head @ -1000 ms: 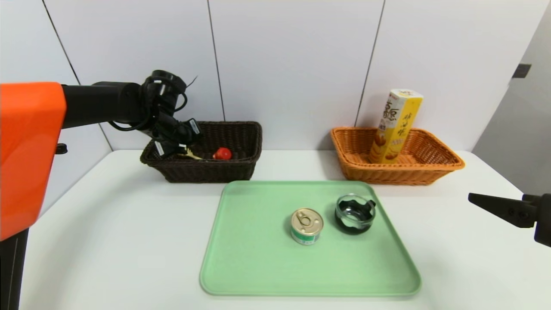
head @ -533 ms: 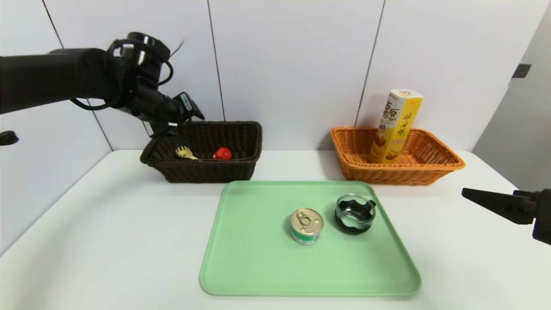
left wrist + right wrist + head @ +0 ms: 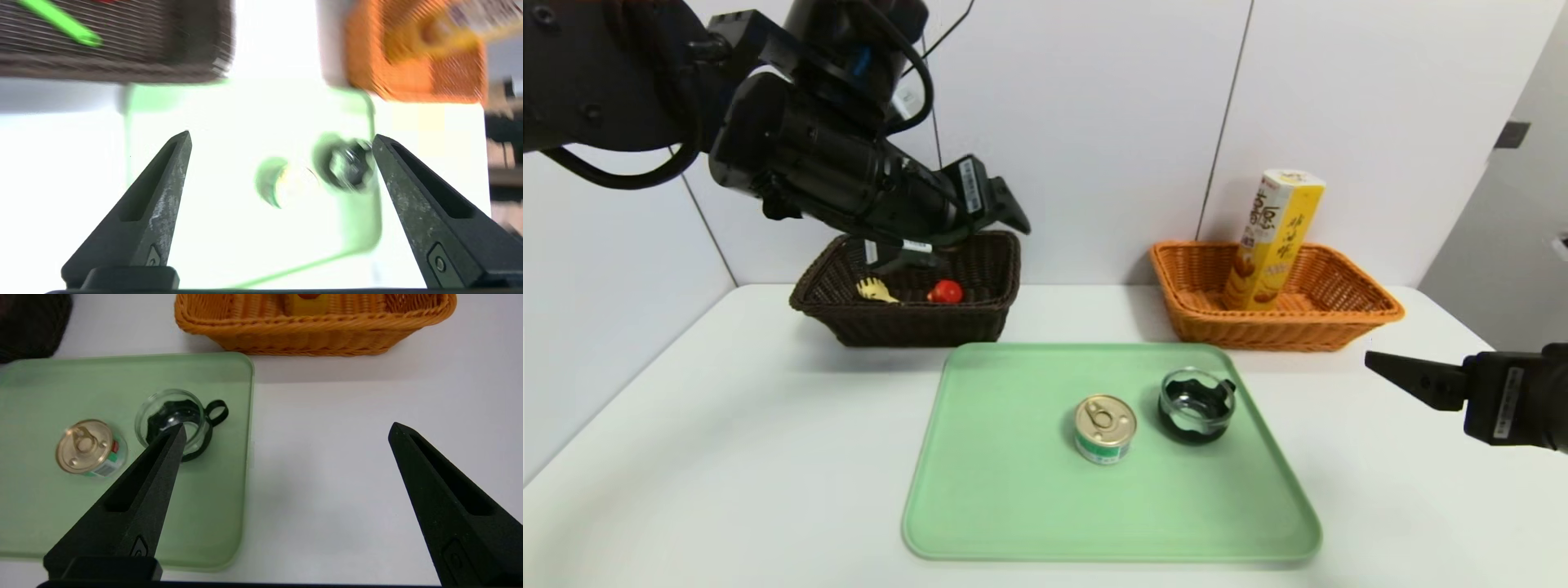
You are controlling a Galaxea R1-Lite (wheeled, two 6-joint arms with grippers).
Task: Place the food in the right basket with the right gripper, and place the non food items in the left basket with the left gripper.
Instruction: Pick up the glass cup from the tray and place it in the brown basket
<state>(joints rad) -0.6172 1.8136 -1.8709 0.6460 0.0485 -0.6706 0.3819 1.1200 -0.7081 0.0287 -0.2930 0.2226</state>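
Next, the left gripper moves to the glass cup and closes on the cup's rim [image 3: 1162,390] [image 3: 334,164], on the side closest to the dark brown basket.
A tin can [image 3: 1104,428] with a gold pull-tab lid stands on the green tray [image 3: 1013,490]. Beside it on the tray is a glass cup [image 3: 1196,405] in a black sleeve. The dark brown left basket [image 3: 907,327] holds a yellow fork [image 3: 876,289] and a small red item [image 3: 945,291]. A tall yellow snack box [image 3: 1272,238] leans in the orange right basket [image 3: 1339,318]. My left gripper [image 3: 976,241] hangs open and empty, high up and pointing toward the green tray. My right gripper [image 3: 286,428] is open and empty above bare table, right of the tray.
The white table ends at a wall just behind both baskets. In the right wrist view the can [image 3: 88,447] and the cup [image 3: 175,420] lie off to one side of my fingers, with the orange basket [image 3: 310,330] beyond.
My left arm has risen out of the dark basket and swung up toward the middle, leaving the fork inside. My right gripper has edged left toward the tray.
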